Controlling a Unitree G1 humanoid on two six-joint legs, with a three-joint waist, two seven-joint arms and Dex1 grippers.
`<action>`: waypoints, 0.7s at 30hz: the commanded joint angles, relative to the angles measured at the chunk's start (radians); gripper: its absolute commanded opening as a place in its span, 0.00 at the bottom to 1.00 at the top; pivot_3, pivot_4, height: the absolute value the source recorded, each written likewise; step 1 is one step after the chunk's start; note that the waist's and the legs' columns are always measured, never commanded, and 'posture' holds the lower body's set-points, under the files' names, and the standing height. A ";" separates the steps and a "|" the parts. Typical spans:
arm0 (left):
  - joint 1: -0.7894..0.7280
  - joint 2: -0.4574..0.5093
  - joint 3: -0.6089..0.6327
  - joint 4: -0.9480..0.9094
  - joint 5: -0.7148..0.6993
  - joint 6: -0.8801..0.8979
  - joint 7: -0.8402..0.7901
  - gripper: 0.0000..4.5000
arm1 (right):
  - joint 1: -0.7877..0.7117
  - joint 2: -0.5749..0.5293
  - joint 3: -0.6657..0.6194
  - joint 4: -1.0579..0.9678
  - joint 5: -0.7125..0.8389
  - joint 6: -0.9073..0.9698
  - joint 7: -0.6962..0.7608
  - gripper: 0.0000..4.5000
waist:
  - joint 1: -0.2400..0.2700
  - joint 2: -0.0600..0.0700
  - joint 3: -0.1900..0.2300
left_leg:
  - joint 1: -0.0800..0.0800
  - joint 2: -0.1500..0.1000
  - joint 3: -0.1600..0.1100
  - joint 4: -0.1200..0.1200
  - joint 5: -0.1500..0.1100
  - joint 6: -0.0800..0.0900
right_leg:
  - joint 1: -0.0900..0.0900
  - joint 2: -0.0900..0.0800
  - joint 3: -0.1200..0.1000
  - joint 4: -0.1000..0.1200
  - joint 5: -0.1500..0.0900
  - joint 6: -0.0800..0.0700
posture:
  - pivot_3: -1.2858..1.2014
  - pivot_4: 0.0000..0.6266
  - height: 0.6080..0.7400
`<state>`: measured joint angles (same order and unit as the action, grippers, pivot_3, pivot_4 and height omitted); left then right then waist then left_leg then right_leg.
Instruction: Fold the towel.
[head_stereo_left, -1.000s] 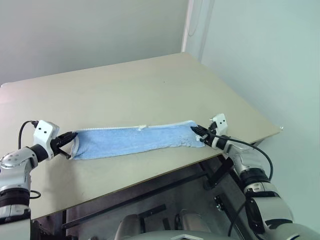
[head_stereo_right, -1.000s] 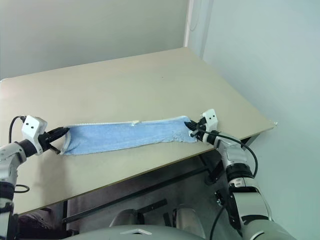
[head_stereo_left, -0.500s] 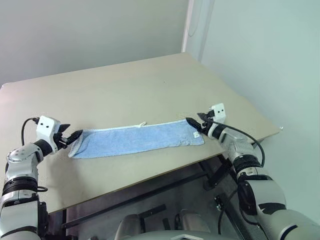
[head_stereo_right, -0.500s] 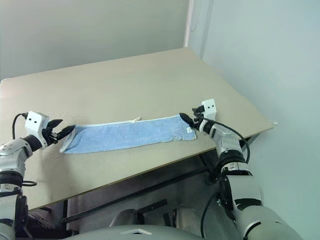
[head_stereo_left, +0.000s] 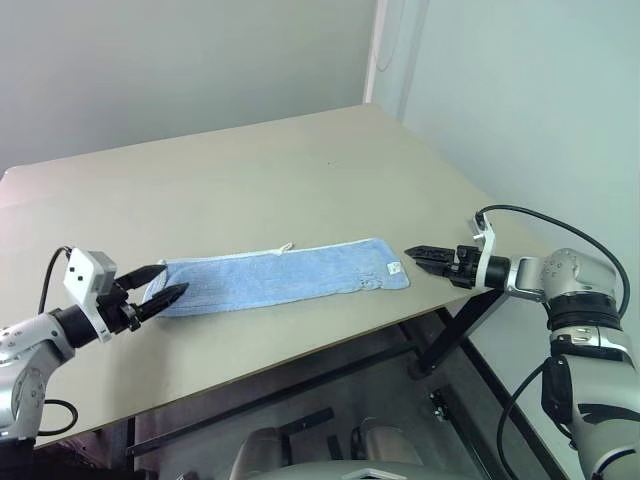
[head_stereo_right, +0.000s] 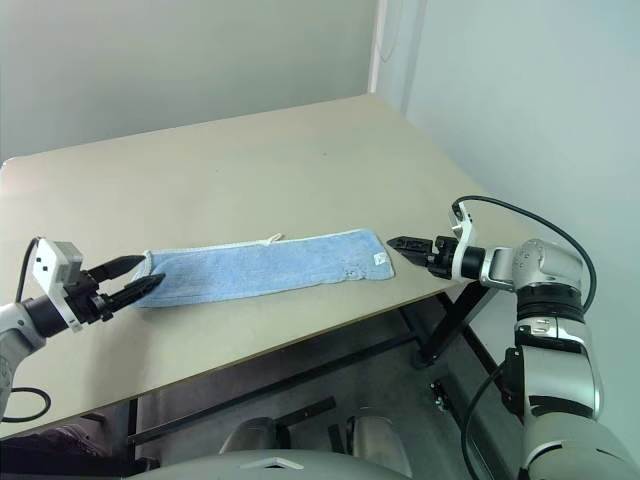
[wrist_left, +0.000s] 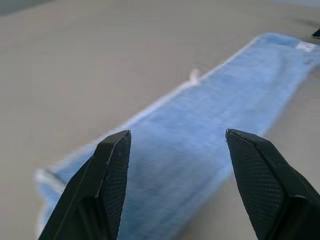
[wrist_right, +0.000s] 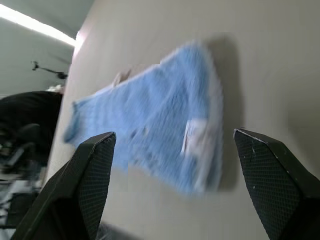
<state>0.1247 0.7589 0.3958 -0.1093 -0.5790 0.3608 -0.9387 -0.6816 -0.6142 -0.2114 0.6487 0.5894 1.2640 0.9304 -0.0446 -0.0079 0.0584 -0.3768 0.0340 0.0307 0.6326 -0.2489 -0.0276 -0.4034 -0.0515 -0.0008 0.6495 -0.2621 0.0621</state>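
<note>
I will pinch the towel's tag end (head_stereo_left: 396, 270) with my right gripper and pull it straight before I fold it toward the middle, because the towel's near edge is puckered beside the tag.
The towel (head_stereo_left: 280, 275) lies flat on the table as a long, narrow light blue strip folded lengthwise. Its white tag (head_stereo_left: 393, 268) sits at the right end and a small loop (head_stereo_left: 285, 249) on the far edge. My left gripper (head_stereo_left: 172, 282) hovers open just over the strip's left end with nothing between its fingers. In the left wrist view the towel (wrist_left: 200, 115) stretches away between the spread fingers (wrist_left: 110, 170). My right gripper (head_stereo_left: 412, 252) is open, a short gap off the right end, pointing at it. The right wrist view has the tag end (wrist_right: 195, 135) ahead.
The beige table (head_stereo_left: 300, 170) runs back to a grey wall. Its front edge passes close below the towel, and its right corner (head_stereo_left: 560, 258) lies behind my right arm. A dark frame (head_stereo_left: 300, 390) shows under the tabletop.
Both grippers were shut on the towel's ends and have opened and let go. Each drew back and lifted slightly. The right wrist rolled. The towel settled flat.
</note>
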 joint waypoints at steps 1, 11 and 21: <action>0.014 -0.014 -0.033 -0.082 -0.007 0.030 0.013 0.71 | 0.031 -0.019 0.014 -0.068 0.023 0.036 0.027 0.87 | 0.000 -0.001 0.000 | 0.001 0.000 0.000 0.000 0.000 0.000 | 0.001 0.001 0.000 0.000 0.000 0.000 | 0.52 0.00 1.00; -0.016 -0.049 -0.119 -0.070 0.043 0.010 0.024 0.71 | 0.079 0.016 0.069 -0.115 0.016 0.040 0.028 0.87 | -0.001 -0.001 0.000 | 0.000 0.000 0.000 -0.001 0.000 0.000 | 0.000 0.005 0.002 -0.001 0.000 0.001 | 0.52 0.00 1.00; -0.059 -0.067 -0.160 -0.055 0.080 0.006 0.036 0.71 | -0.031 0.140 0.019 0.058 -0.015 -0.064 -0.058 0.87 | -0.023 -0.002 -0.001 | 0.002 0.000 -0.002 0.000 0.000 0.000 | 0.000 0.008 0.004 0.000 0.000 0.001 | 0.52 0.00 1.00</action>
<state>0.0802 0.6881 0.2274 -0.1564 -0.5045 0.3827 -0.9075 -0.6824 -0.4870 -0.1745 0.6845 0.5805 1.2305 0.8917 -0.0680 -0.0100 0.0573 -0.3745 0.0343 0.0290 0.6325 -0.2489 -0.0275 -0.4030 -0.0432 0.0033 0.6494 -0.2621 0.0634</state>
